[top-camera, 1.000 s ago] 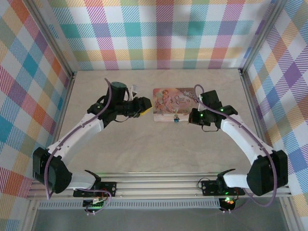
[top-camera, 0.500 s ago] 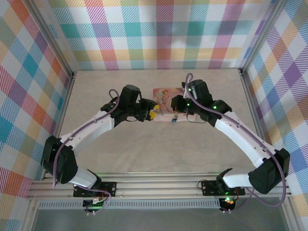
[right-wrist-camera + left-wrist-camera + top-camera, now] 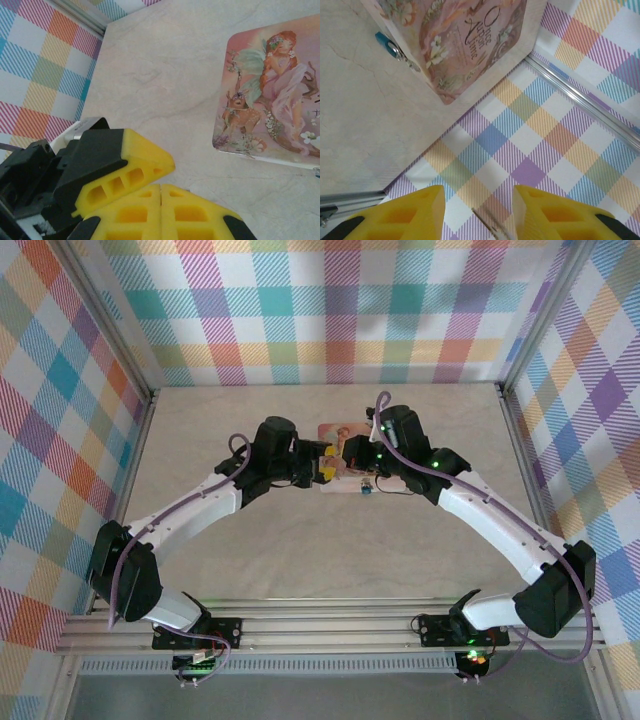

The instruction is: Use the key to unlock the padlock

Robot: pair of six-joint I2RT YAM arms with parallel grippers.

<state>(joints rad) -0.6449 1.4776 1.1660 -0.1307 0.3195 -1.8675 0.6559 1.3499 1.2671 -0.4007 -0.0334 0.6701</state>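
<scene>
The thin key sits at a slant between my left gripper's parted fingers. Next, my left gripper needs to close on the key (image 3: 496, 234) before my right gripper opens to let it go.
The tiny blue padlock (image 3: 384, 40) hangs by its silvery shackle on the front edge of the pink fairy box (image 3: 470, 45); from above the padlock (image 3: 366, 486) is a blue speck. My left gripper (image 3: 479, 190) hovers off the box's left end (image 3: 325, 466). Its yellow jaws stand partly apart, and the thin grey key (image 3: 487, 224) sticks up between them, close to the right finger. Where the key is held lies below the picture's edge. My right gripper (image 3: 160, 187) is almost shut, most likely on the key, beside the left gripper's finger (image 3: 135, 160) and over the box (image 3: 352, 452).
The box (image 3: 270, 95) lies flat toward the back of the pale table (image 3: 330, 550). Plaid walls close in the table on three sides, with a metal rail (image 3: 580, 95) along the foot of the wall. Both arms cross the middle of the table.
Both arms have swung inward toward the box. The right gripper went left over the box's top, the left gripper right to its left end; the two now nearly touch.
</scene>
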